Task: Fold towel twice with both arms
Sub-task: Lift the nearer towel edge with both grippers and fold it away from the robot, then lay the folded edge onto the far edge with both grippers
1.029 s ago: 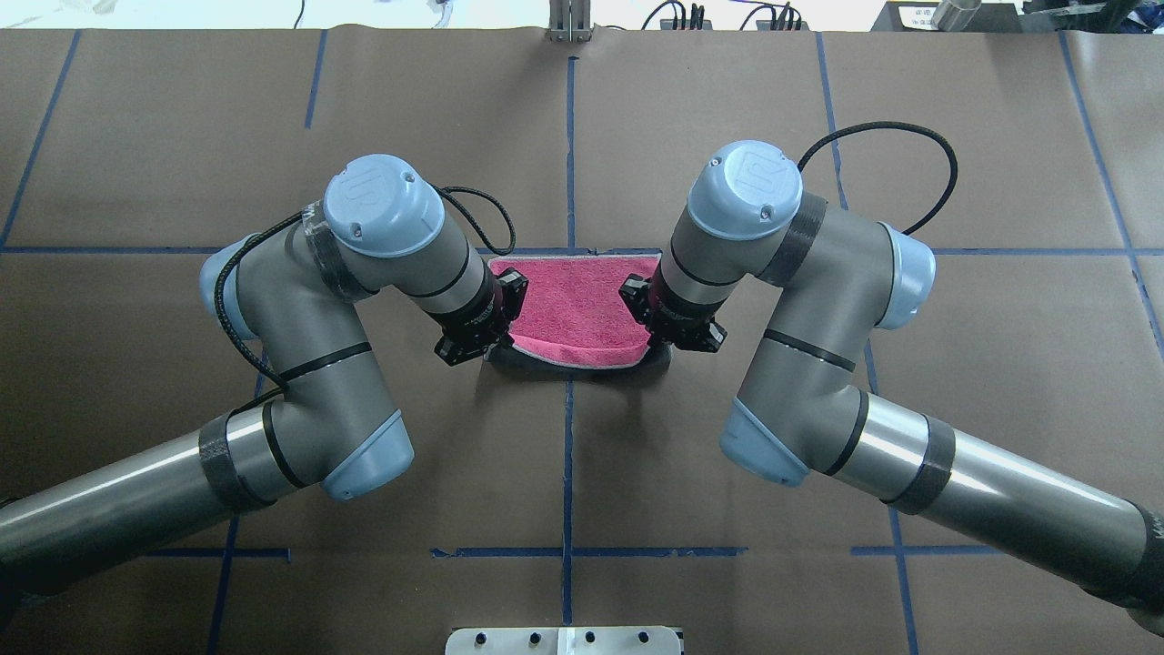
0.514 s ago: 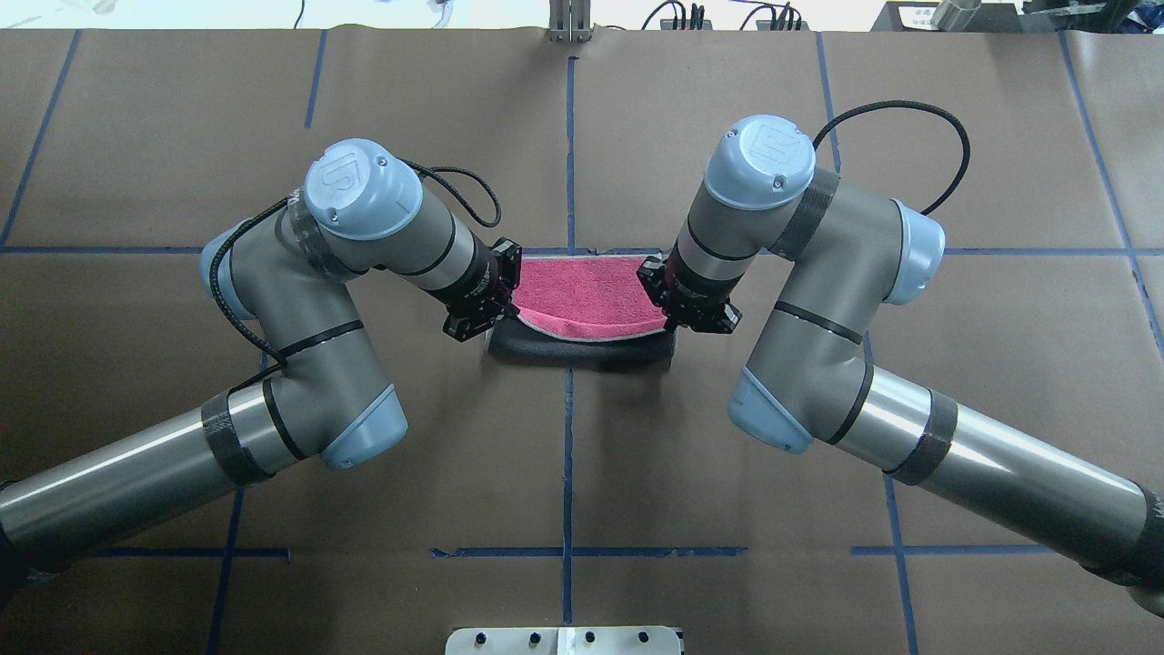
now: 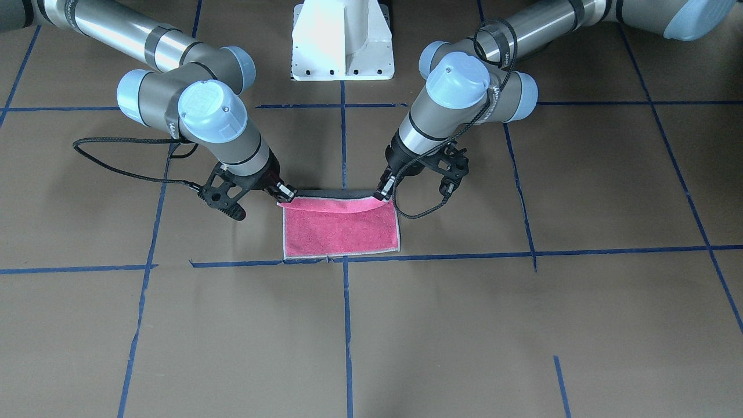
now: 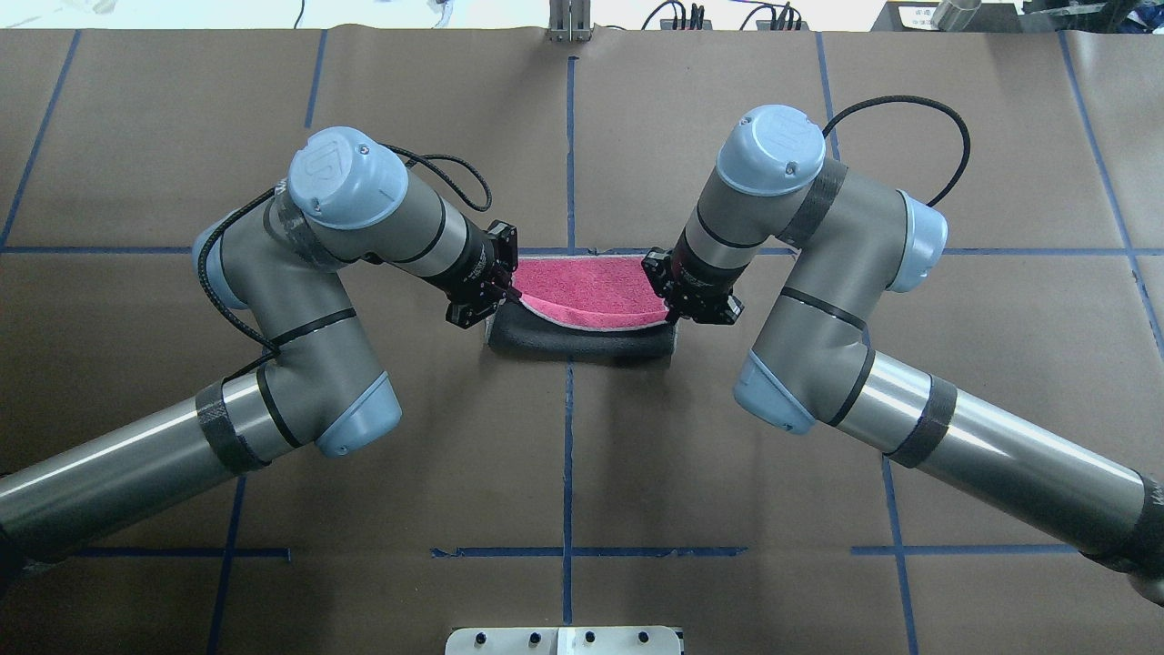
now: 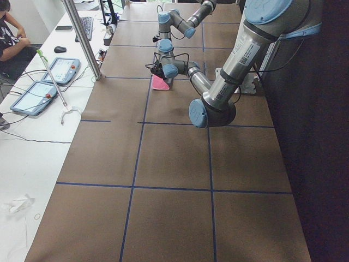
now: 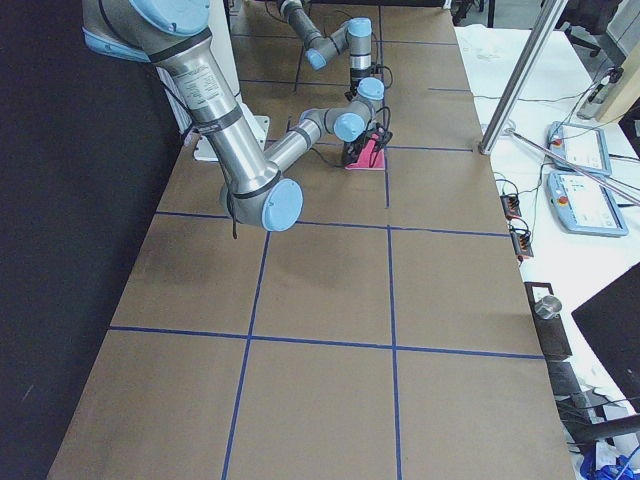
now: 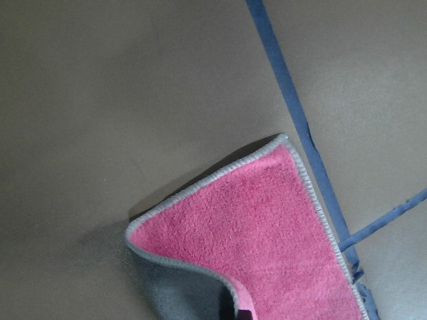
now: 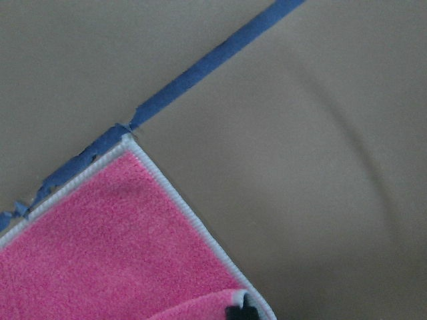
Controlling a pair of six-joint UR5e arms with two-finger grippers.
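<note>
The robot's left gripper should release the towel's lifted corner on the pink far corner (image 3: 395,248) (image 7: 285,144) beside the blue tape line.
The towel (image 4: 591,284) lies pink face up on the brown table at its middle. Its near edge is lifted and curled over, so the grey underside (image 4: 582,342) shows. My left gripper (image 4: 506,293) is shut on the towel's near left corner. My right gripper (image 4: 671,311) is shut on the near right corner. In the front-facing view the towel (image 3: 342,232) lies flat along a blue tape line, with my left gripper (image 3: 383,194) and right gripper (image 3: 286,197) holding the raised edge. Both wrist views show the pink face (image 7: 260,227) (image 8: 113,233) with its pale stitched edge.
Blue tape lines (image 4: 568,164) divide the brown table cover. The white pedestal base (image 3: 342,40) stands behind the arms. A metal post (image 4: 569,23) stands at the far edge. A desk with tablets (image 5: 38,90) runs along the far side.
Both grippers have moved away from the robot with the towel's near edge, carrying it over the pink face. More of the grey underside shows now.
</note>
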